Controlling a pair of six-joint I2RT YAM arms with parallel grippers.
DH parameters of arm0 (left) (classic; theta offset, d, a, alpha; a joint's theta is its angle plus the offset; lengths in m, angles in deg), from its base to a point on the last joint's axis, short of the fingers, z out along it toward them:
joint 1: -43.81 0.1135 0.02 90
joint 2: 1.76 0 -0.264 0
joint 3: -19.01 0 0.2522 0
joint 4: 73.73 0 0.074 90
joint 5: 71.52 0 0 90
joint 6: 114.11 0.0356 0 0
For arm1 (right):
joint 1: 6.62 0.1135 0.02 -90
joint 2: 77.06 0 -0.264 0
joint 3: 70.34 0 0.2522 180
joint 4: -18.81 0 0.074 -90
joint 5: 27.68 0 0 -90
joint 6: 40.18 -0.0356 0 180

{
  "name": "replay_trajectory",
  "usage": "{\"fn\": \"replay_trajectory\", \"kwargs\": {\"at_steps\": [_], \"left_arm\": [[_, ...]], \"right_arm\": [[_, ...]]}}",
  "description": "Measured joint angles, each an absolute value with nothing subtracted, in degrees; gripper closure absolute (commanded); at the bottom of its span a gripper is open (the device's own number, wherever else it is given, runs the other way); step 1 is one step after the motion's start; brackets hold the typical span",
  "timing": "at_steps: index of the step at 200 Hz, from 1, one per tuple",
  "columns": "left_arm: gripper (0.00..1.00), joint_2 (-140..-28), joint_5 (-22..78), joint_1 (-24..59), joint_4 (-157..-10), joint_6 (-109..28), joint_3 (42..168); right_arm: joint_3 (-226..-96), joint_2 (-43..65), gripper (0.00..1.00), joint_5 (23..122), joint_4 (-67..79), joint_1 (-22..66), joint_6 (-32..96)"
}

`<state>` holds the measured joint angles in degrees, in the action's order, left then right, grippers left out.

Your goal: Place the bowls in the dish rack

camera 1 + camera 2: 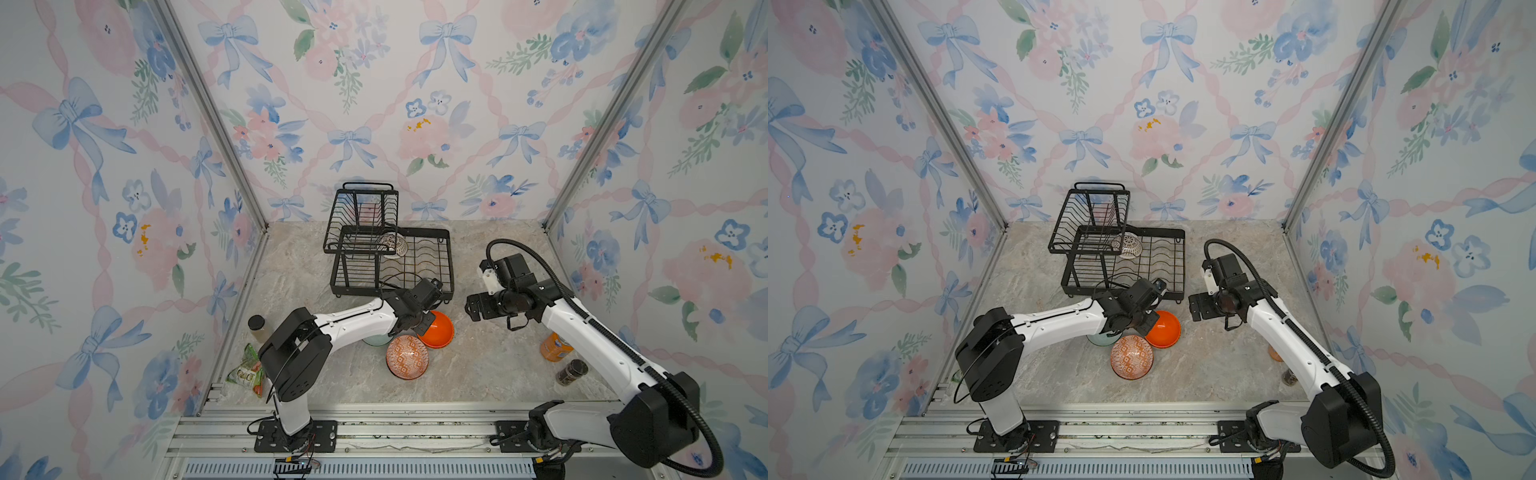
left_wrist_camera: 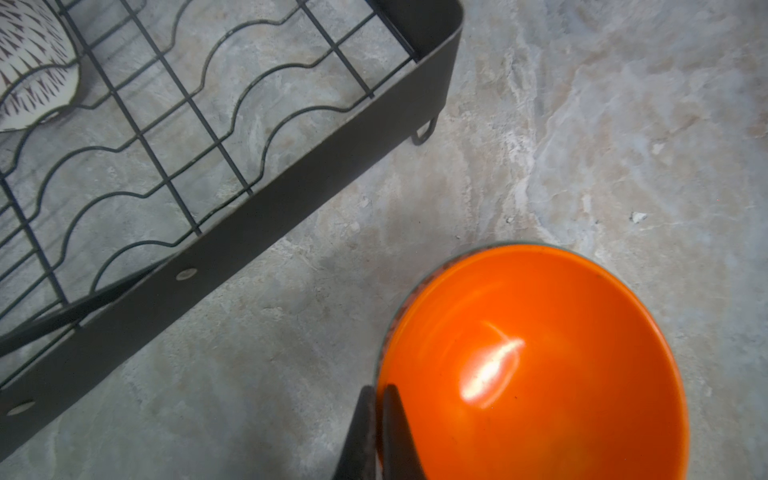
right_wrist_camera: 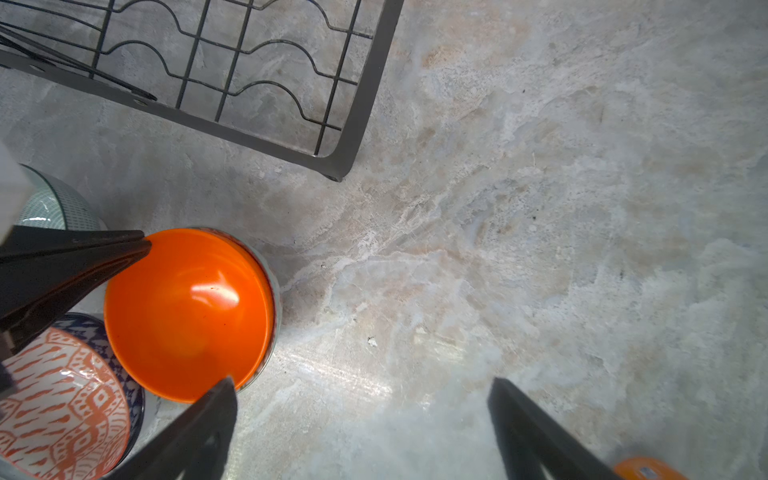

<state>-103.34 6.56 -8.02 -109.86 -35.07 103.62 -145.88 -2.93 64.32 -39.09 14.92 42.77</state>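
My left gripper will open and pinch only the orange rim (image 2: 386, 361) before it lifts, because the orange bowl sits inside the green-white bowl with the rims close together.
My left gripper (image 2: 379, 399) is shut on the rim of the plain orange bowl (image 2: 536, 365), one finger inside and one outside. In both top views this bowl (image 1: 438, 330) sits just in front of the dish rack (image 1: 446, 266). An orange-white patterned bowl (image 1: 407, 357) lies beside it, and a mint green bowl (image 1: 376, 341) shows under the left arm. The right wrist view shows a blue edge (image 3: 85, 322) on the patterned bowl and part of the mint green bowl (image 3: 54, 203). A white-black patterned bowl (image 1: 394, 245) rests in the rack's lower tray. My right gripper (image 1: 471, 309) hangs open to the right of the orange bowl, holding nothing.
An orange drink can (image 1: 555, 347) and a dark jar (image 1: 572, 372) stand under the right arm. A lidded jar (image 1: 256, 326) and a green snack packet (image 1: 249, 370) lie by the left wall. The rack's raised upper basket (image 1: 361, 220) stands at the back left.
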Motion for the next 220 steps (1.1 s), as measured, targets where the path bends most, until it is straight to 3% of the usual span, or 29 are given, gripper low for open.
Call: {"fn": "replay_trajectory", "kwargs": {"at_steps": [55, 93, 117, 178, 220], "left_arm": [[1.0, -102.94, 4.37, -8.85, -110.85, -34.63, 104.38], [0.78, -102.94, 4.39, -8.96, -111.46, -33.87, 104.75], [0.72, -102.94, 4.39, -8.96, -111.48, -33.78, 104.8], [0.66, -102.96, 4.57, -8.96, -112.23, -33.76, 104.8], [0.69, -103.88, 4.61, -8.96, -112.55, -33.78, 104.8]], "right_arm": [[-145.88, -2.93, 0.03, 64.36, -39.07, 14.92, 42.77], [-145.88, -2.93, 0.03, 64.73, -39.09, 14.96, 42.77], [-145.88, -2.93, 0.03, 64.73, -39.09, 14.96, 42.77], [-145.88, -2.93, 0.03, 64.73, -39.09, 14.98, 42.77], [-145.86, -2.93, 0.03, 64.76, -39.09, 15.35, 42.77]]}}
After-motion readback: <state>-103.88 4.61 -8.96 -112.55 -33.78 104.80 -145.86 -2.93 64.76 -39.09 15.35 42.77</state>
